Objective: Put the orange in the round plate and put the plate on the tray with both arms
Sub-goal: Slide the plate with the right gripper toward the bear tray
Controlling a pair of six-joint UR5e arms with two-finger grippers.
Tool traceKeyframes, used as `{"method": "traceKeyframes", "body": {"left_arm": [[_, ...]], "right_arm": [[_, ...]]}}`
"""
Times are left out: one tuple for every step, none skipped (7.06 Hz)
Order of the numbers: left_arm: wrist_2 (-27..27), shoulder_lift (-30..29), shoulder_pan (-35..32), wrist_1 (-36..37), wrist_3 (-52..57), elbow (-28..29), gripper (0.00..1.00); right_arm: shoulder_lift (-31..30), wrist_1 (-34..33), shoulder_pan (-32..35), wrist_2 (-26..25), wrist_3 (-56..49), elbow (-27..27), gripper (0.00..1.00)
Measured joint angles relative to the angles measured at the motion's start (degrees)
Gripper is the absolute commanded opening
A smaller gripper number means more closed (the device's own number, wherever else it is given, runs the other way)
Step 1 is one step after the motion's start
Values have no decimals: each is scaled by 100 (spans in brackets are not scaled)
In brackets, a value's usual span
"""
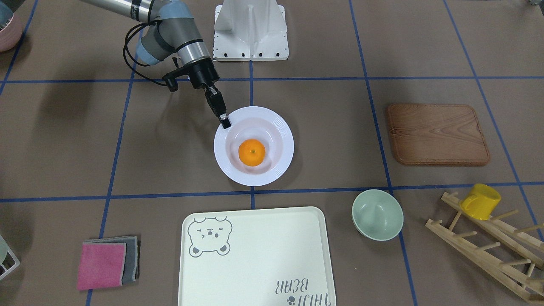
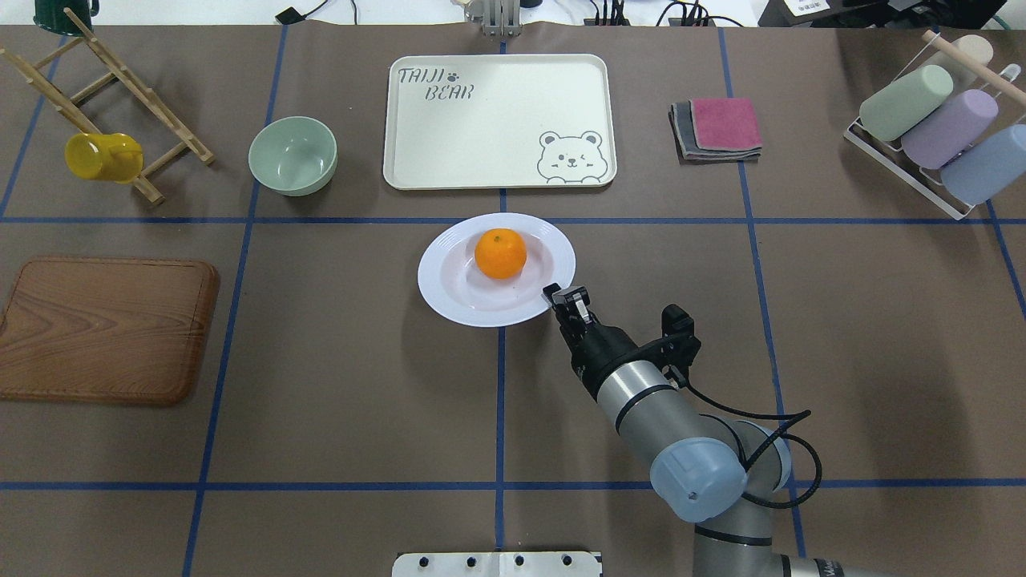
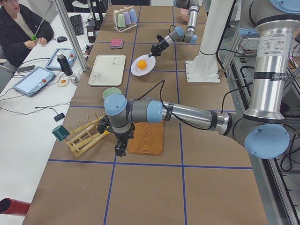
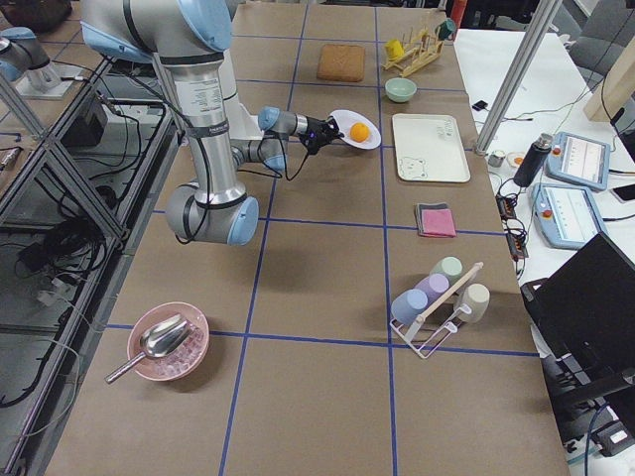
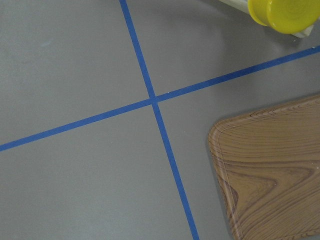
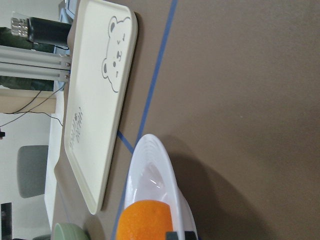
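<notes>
The robot's right gripper will release the white round plate on the cream tray (image 1: pixel 252 265) (image 6: pixel 95 94), between the bear drawing and the lettering.
The orange (image 2: pixel 500 253) lies in the sunken centre of the white round plate (image 2: pixel 449 296), mid-table. My right gripper (image 2: pixel 561 296) comes in from the robot's side, shut on the plate's near-right rim (image 1: pixel 224 121). In the right wrist view the rim (image 6: pixel 150 155) shows edge-on with the orange (image 6: pixel 147 220) behind it. The cream tray (image 2: pixel 497 112) with its bear drawing lies just beyond the plate, bare. My left gripper (image 3: pixel 120 150) hangs over the table by the wooden board's corner. It shows only in the exterior left view, so I cannot tell its state.
A brown wooden board (image 2: pixel 104 328) lies at the left, with a pale green bowl (image 2: pixel 292 155) and a wooden rack holding a yellow cup (image 2: pixel 100 156) beyond it. Folded cloths (image 2: pixel 717 128) and a cup rack (image 2: pixel 930 128) sit at the right. A person (image 3: pixel 18 28) sits beside the table.
</notes>
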Motion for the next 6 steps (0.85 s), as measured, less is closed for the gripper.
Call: {"method": "traceKeyframes", "body": {"left_arm": [[0, 0, 0, -4, -10, -6, 98], [-1, 0, 0, -6, -16, -26, 98], [0, 0, 0, -7, -21, -60, 98], [-3, -3, 0, -7, -25, -81, 98], [-4, -6, 2, -7, -30, -94, 98], [-16, -6, 4, -5, -32, -112, 98]], "right_arm": [[7, 219, 121, -178, -33, -6, 0], [54, 289, 305, -278, -53, -65, 0], [283, 287, 561, -326, -53, -384, 0], [790, 279, 855, -332, -14, -1097, 0], [1361, 255, 1130, -316, 122, -1925, 0], [1890, 83, 1378, -256, 410, -2685, 0]]}}
